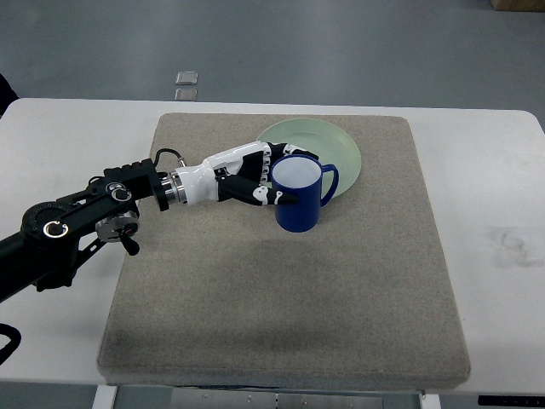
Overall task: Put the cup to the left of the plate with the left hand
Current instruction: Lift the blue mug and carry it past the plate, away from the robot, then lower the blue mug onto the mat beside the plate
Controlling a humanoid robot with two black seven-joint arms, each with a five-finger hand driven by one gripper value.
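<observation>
Next, my left gripper lets go of the dark blue cup on the mat (218, 160), between the pale green plate and the mat's back corner.
A dark blue cup (300, 198) with a white inside stands upright, its handle pointing right, over the near edge of a pale green plate (336, 146). My left hand (266, 177) reaches in from the left and its fingers wrap the cup's left side. Whether the cup rests on the mat or is lifted slightly, I cannot tell. The plate lies flat at the back middle of the mat, partly hidden by the hand and cup. The right arm does not show.
A beige mat (281, 298) covers most of the white table (494, 213). My left forearm (94, 217) stretches across the mat's left edge. Grey floor lies beyond the table's far edge.
</observation>
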